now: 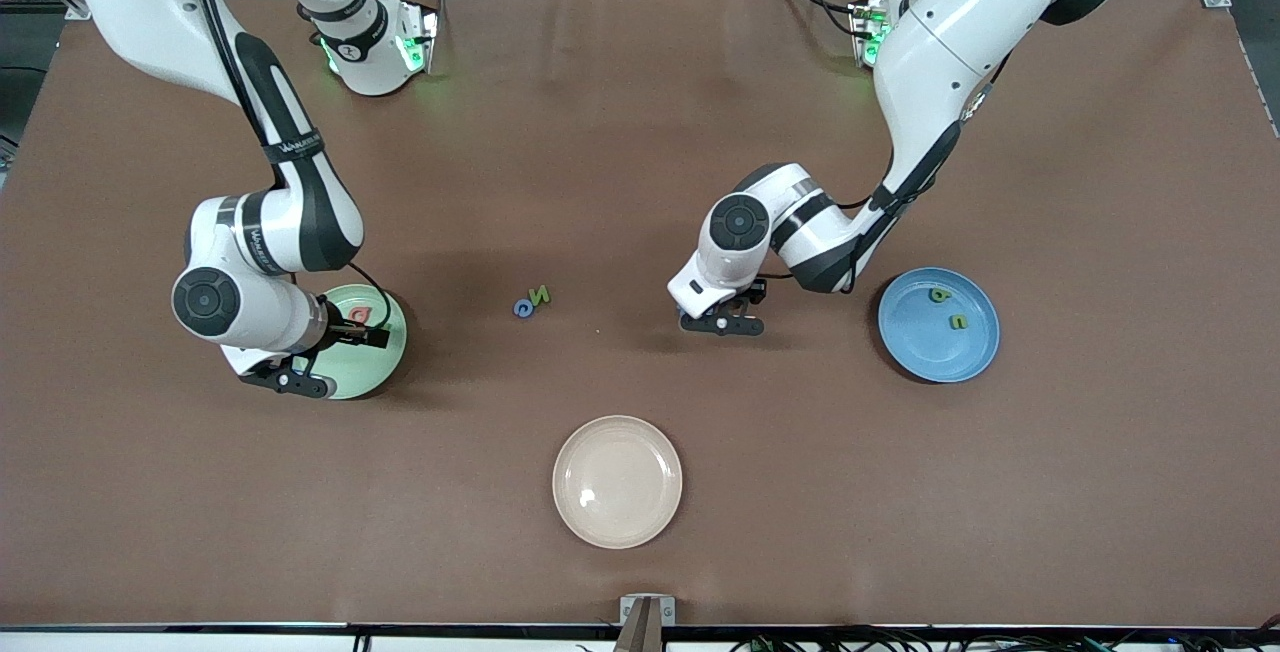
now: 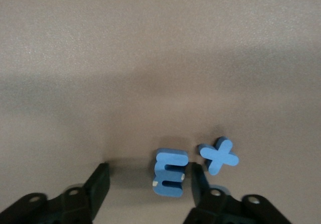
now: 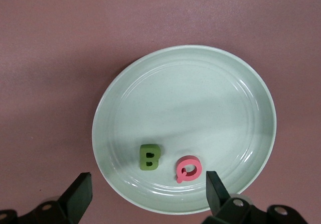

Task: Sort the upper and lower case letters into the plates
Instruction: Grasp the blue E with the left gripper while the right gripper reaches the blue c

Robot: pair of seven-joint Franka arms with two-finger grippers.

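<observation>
The robot's right gripper will next close on the sides of the small blue letter (image 1: 523,309) that lies beside the green N.
The pale mint green plate (image 1: 385,357) lies toward the right arm's end and holds a green B (image 3: 149,157) and a pink Q (image 3: 188,169). My right gripper (image 1: 288,380) hangs open and empty over the plate's rim (image 3: 148,194). The blue plate (image 1: 930,344) lies toward the left arm's end with two green letters (image 1: 940,295) in it. My left gripper (image 1: 722,322) is low over the bare table, open (image 2: 149,184). A blue E (image 2: 171,173) lies between its fingers, close to one fingertip (image 2: 198,181). A blue X (image 2: 219,156) lies just outside that finger. Both are hidden in the front view.
A green N (image 1: 540,295) and a small blue letter (image 1: 523,308) lie together mid-table between the two grippers. A cream-beige plate (image 1: 617,481) with nothing in it sits nearer the front camera. The brown mat covers the table.
</observation>
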